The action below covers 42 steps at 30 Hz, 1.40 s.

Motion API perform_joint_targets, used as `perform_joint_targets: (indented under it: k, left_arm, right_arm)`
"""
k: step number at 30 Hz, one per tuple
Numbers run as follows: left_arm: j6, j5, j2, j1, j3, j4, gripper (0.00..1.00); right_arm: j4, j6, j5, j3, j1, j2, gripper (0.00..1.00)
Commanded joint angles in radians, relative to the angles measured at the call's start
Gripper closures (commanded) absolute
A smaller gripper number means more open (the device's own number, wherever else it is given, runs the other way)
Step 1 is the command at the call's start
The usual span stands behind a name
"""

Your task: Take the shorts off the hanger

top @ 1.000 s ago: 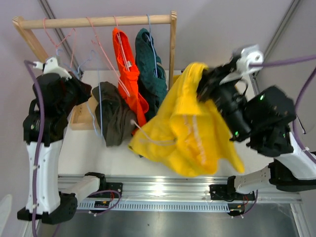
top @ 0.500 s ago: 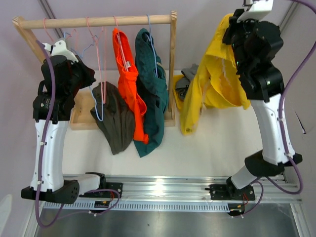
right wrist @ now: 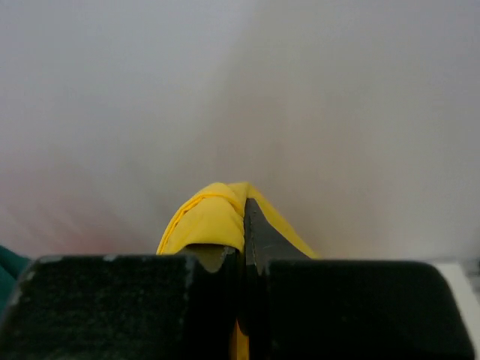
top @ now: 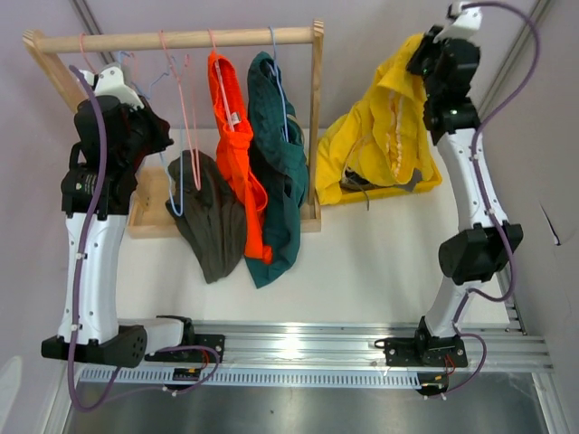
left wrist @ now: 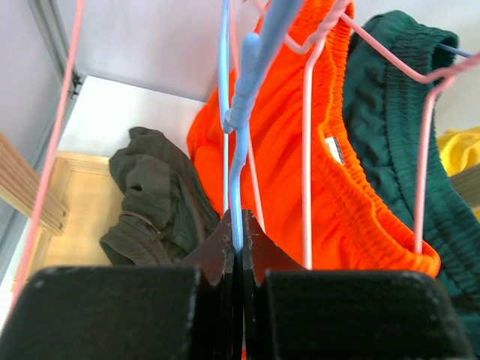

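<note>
I will let go of the blue hanger with my left gripper on the wooden rail [top: 143,37] between the pink hangers.
My right gripper [top: 423,56] is shut on the yellow shorts [top: 380,145], held high at the far right; the hem drapes over the yellow tray. The wrist view shows the yellow fabric [right wrist: 214,217] pinched between shut jaws. A bit of grey shorts [top: 360,180] shows under the yellow hem. My left gripper [top: 156,136] is shut on a blue hanger [left wrist: 238,187] above the dark olive shorts [top: 206,217]. The orange shorts [top: 235,136] and dark teal shorts [top: 276,154] hang on the wooden rail [top: 181,39].
Empty pink hangers [top: 176,72] hang on the rail near my left gripper. The rack's right post [top: 316,108] stands between the hanging shorts and the yellow pair. The rack's wooden base [top: 145,221] lies behind the olive shorts. A metal rail [top: 298,344] runs along the near edge.
My right arm swung the yellow shorts from the front middle down and back to the far right, and the cloth now drapes over the grey pair. My left arm rose with the blue hanger.
</note>
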Motion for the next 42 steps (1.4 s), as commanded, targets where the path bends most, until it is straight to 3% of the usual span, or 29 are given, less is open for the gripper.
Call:
perform_joint_targets:
  k: [1,5,6,7,8,9,15,18,22,28,35,38,42]
  left_arm:
    - [0.043,-0.003,0.047,0.022,0.078,0.042,1.00]
    - [0.031,-0.013,0.119,0.040,0.201,0.000,1.00]
    - [0.028,-0.011,0.133,0.042,0.235,-0.006,1.00]
    - [0.028,-0.006,0.143,0.042,0.275,-0.012,1.00]
    - [0.028,-0.005,0.165,0.042,0.293,-0.020,1.00]
    - [0.028,-0.003,0.176,0.042,0.313,-0.033,1.00]
    - [0.031,0.020,0.223,0.042,0.413,-0.061,1.00]
    - [0.060,0.011,0.271,0.042,0.454,-0.066,1.00]
    - [0.071,0.003,0.360,0.052,0.566,-0.093,1.00]
    - [0.063,0.023,0.447,0.081,0.583,-0.112,1.00]
    - [0.058,0.024,0.467,0.081,0.482,-0.106,1.00]
    - [0.049,0.030,0.450,0.114,0.418,-0.090,0.75]
    - [0.042,0.035,0.423,0.118,0.346,-0.067,0.71]
  right_arm:
    - [0.254,0.093,-0.076,-0.234,-0.003,0.033,1.00]
    - [0.319,0.193,-0.214,-0.371,-0.011,0.154,1.00]
    - [0.306,0.214,-0.270,-0.357,-0.011,0.224,0.93]
    - [0.315,0.228,-0.289,-0.362,-0.008,0.251,0.73]
    - [0.319,0.236,-0.294,-0.369,-0.001,0.269,0.41]
    - [0.315,0.236,-0.280,-0.374,0.003,0.297,0.01]
    - [0.331,0.270,-0.246,-0.470,0.015,0.310,0.01]
    - [0.393,0.305,-0.260,-0.613,0.009,0.241,0.01]
    - [0.498,0.349,-0.261,-0.872,-0.009,0.097,0.01]
    - [0.531,0.371,-0.268,-1.173,-0.023,-0.198,0.01]
    - [0.398,0.278,-0.203,-1.337,0.041,-0.566,0.01]
    - [0.295,0.236,-0.170,-1.339,0.077,-0.712,0.01]
    - [0.186,0.221,-0.159,-1.325,0.100,-0.862,0.01]
